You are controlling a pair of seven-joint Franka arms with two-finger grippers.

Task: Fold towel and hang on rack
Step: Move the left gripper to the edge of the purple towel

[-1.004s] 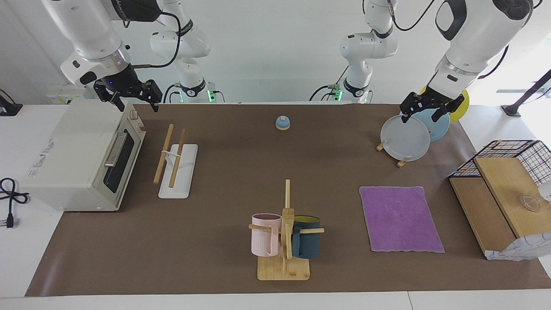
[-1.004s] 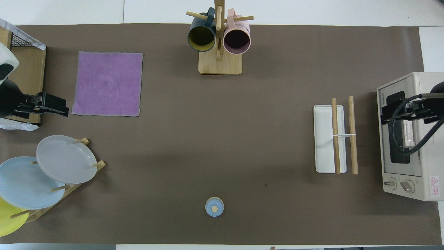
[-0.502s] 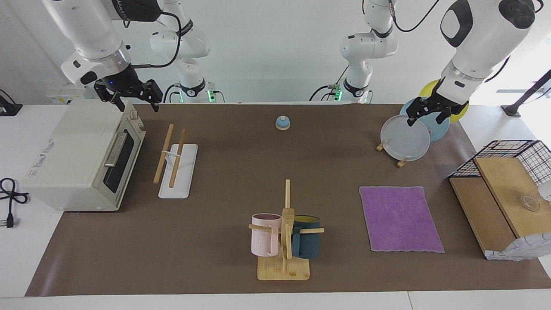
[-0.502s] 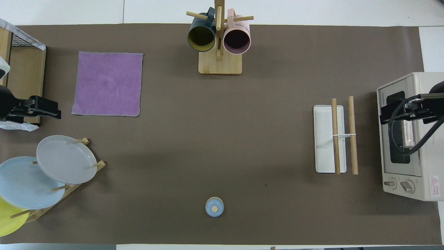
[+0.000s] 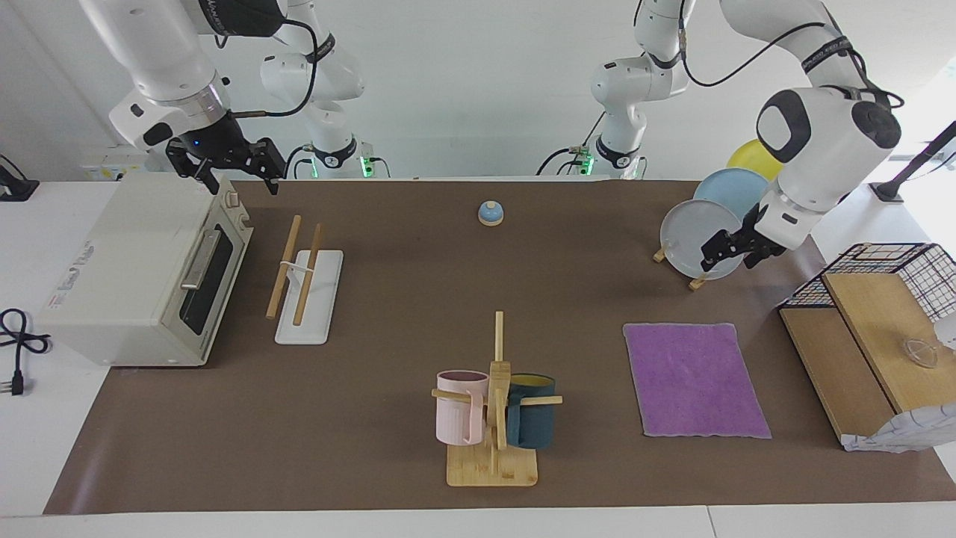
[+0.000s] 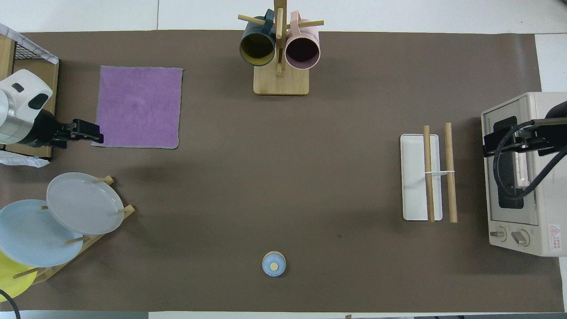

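Observation:
My left gripper is to go down to the purple towel next, and it should then close on its corner (image 6: 99, 143) that is nearest to the plate stand.
The purple towel (image 5: 694, 377) lies flat on the brown mat toward the left arm's end of the table; it also shows in the overhead view (image 6: 138, 106). The rack (image 5: 306, 280), two wooden rods on a white base, stands beside the toaster oven and shows from above (image 6: 427, 177). My left gripper (image 5: 728, 261) is open and empty, in the air over the mat between the plate stand and the towel; from above (image 6: 95, 135) it is at the towel's nearer corner. My right gripper (image 5: 245, 185) is open and empty, raised over the oven's front edge (image 6: 486, 148).
A toaster oven (image 5: 142, 269) stands at the right arm's end. A wooden peg stand with two mugs (image 5: 493, 403) is farthest from the robots. A plate stand with plates (image 5: 698, 239), a wire basket with wooden boards (image 5: 874, 329) and a small blue bell (image 5: 490, 213) are also on the table.
My left gripper has come down from in front of the plates and moved toward the towel's nearer corner. The right gripper has stayed over the oven. The towel has not moved.

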